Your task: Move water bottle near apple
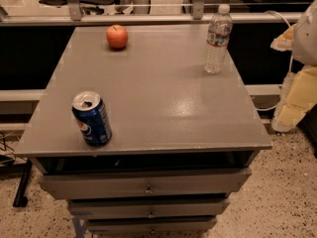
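Observation:
I move my gripper to the water bottle next and close it around the bottle's label [218, 31], below the bottle's white cap.
The water bottle [218, 38] is tall, clear plastic with a white cap and a white-and-red label. It stands upright near the far right corner of the grey cabinet top [163, 98]. The apple [117, 36] is small, round and red-orange, and sits near the far edge, left of centre, well apart from the bottle. My gripper [290, 110] is at the right edge of the view, off the cabinet's right side and above the level of its top, on the pale white-and-cream arm [307, 38]. It holds nothing that I can see and is clear of the bottle.
A blue soda can [92, 118] with an opened top stands upright near the front left corner. The cabinet has several drawers [146, 185] below. A metal rail [148, 19] and glass run behind the far edge. Speckled floor lies around.

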You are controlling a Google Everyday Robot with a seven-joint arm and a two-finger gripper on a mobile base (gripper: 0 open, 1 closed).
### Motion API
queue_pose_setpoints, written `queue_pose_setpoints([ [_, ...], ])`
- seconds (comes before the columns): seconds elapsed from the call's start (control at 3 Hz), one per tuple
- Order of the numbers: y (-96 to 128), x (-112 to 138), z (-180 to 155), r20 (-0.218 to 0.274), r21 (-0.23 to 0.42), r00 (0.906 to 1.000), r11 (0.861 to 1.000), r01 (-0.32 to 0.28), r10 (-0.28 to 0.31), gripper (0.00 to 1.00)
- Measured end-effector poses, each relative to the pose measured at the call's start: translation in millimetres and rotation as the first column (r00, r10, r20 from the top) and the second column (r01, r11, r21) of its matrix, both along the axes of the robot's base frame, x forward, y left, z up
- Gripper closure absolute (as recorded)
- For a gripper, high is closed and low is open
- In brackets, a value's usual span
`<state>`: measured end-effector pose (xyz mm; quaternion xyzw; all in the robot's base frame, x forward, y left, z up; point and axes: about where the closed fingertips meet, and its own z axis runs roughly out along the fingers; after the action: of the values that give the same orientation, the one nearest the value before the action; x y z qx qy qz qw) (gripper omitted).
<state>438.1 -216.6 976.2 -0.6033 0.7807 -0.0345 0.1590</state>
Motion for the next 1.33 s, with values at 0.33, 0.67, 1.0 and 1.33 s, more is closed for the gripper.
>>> queue_pose_setpoints([
  [0.33, 0.0, 0.0, 0.0, 0.000, 0.000, 1.0000, 1.000, 0.000, 0.000, 0.00],
  [0.67, 1.9, 2.9, -0.2, 0.029, 0.032, 0.9996, 0.999, 0.003, -0.004, 0.00],
  [1.0, -1.7, 22.8, -7.1, 0.094, 0.106, 0.9954, 0.994, 0.009, -0.019, 0.00],
  [1.33, -8.5, 72.0, -8.7, 0.196, 0.236, 0.9783, 0.972, 0.019, -0.067, 0.00],
])
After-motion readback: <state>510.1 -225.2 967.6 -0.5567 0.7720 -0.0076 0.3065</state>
